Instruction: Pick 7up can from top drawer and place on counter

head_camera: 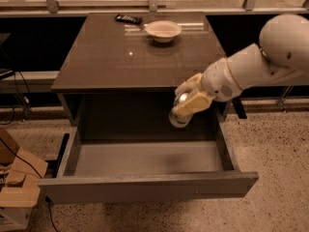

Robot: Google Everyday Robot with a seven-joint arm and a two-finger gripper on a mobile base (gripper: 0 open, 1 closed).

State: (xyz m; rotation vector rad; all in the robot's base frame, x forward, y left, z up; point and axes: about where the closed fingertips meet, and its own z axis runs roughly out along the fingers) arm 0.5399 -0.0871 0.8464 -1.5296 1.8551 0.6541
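Next, I let go of the 7up can, now tilted above the open top drawer, on the counter (151,71) between the white bowl and the front edge.
My gripper (186,105) is shut on the 7up can (179,116), a small silvery can held tilted in the air above the right part of the open top drawer (145,158). The can hangs just below and in front of the front edge of the counter (120,57), clear of the drawer floor. My white arm (251,66) reaches in from the right. The cream fingers (193,100) cover much of the can's upper side.
A white bowl (163,30) and a dark flat remote-like object (128,19) sit at the back of the counter. Cardboard boxes (14,187) and cables lie on the floor at the left. The drawer's front panel (145,187) juts toward me.
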